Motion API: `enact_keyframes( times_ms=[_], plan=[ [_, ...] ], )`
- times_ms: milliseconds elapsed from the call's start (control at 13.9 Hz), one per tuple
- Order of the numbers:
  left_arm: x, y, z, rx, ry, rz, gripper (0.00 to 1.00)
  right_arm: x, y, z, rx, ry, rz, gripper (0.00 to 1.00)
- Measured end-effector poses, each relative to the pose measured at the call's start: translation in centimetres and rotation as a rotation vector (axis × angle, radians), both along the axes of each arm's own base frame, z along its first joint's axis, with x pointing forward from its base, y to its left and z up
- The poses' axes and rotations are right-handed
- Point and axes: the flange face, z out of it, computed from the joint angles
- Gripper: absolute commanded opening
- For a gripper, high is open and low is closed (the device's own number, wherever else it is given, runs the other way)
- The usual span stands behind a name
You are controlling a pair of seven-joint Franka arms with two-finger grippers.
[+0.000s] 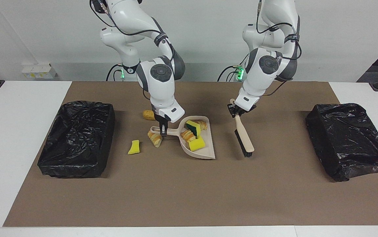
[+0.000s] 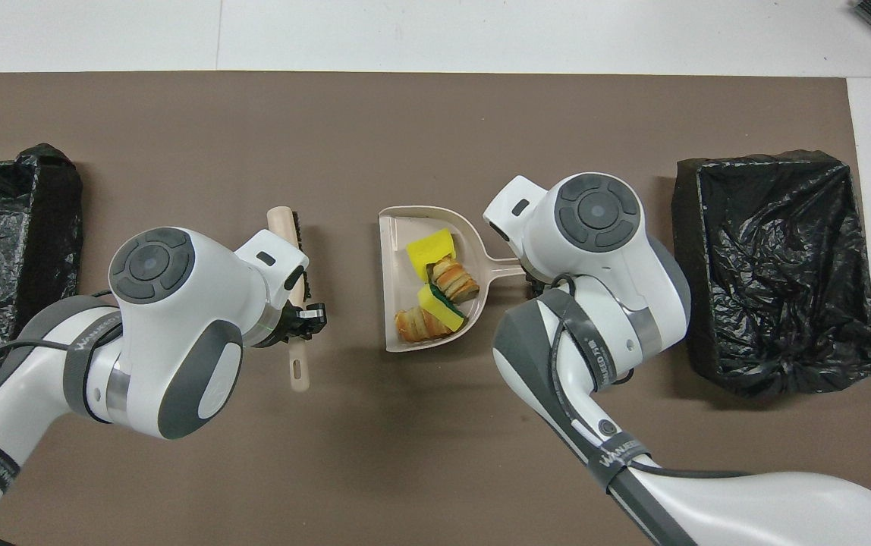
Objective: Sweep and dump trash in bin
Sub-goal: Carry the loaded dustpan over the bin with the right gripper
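Note:
My left gripper should release the brush, now held head-down beside the pan, on the bare brown mat [image 2: 364, 450] between my arms, closer to me than the dustpan.
My right gripper [image 1: 163, 131] is shut on the handle of the beige dustpan [image 1: 206, 153], which lies low on the brown mat. In the pan are a green-backed sponge [image 1: 194, 126], a yellow sponge [image 1: 197, 143] and croissant pieces [image 1: 188, 135]. The pan [image 2: 394, 236] and its load also show in the overhead view. My left gripper [image 1: 236, 111] is shut on the handle of the brush [image 1: 245, 141], held head-down beside the pan, toward the left arm's end. A nugget [image 1: 149, 115], a croissant piece [image 1: 155, 138] and a yellow sponge chunk [image 1: 134, 147] lie loose by the pan's handle.
A black-lined bin [image 1: 77, 138] stands at the right arm's end of the mat, and another bin [image 1: 350, 141] at the left arm's end. The right arm hides the loose trash in the overhead view.

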Motion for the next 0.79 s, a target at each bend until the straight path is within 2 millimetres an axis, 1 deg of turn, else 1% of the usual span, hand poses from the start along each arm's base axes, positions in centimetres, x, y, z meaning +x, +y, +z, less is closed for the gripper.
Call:
enact_keyframes(
  times_ms=[72, 144, 288, 431, 575, 719, 791],
  plan=[
    [-0.6, -0.5, -0.3, 0.003, 0.008, -0.014, 0.00, 0.2, -0.7, 1.0, 0.013, -0.010, -0.001, 0.00],
    [-1.6, -1.5, -0.6, 0.008, 0.016, -0.037, 0.00, 0.6, -1.7, 2.0, 0.022, -0.025, -0.003, 0.00],
    [-4.5, -4.0, -1.1, 0.023, 0.034, -0.069, 0.00, 1.1, -4.5, 4.1, 0.047, -0.039, -0.014, 0.00],
    [-8.2, -6.5, -1.4, 0.043, 0.044, -0.063, 0.00, 1.6, -7.9, 6.0, 0.059, -0.046, -0.029, 0.00],
    [-12.2, -8.5, -1.4, 0.063, 0.047, -0.042, 0.00, 1.7, -11.1, 8.3, 0.062, -0.065, -0.059, 0.00],
    [-16.2, -9.6, -1.6, 0.078, 0.046, -0.050, 0.00, 1.6, -14.2, 10.3, 0.059, -0.083, -0.087, 0.00],
    [-18.2, -9.8, -1.8, 0.082, 0.042, -0.059, 0.00, 1.5, -16.1, 11.3, 0.055, -0.088, -0.099, 0.00]
  ],
)
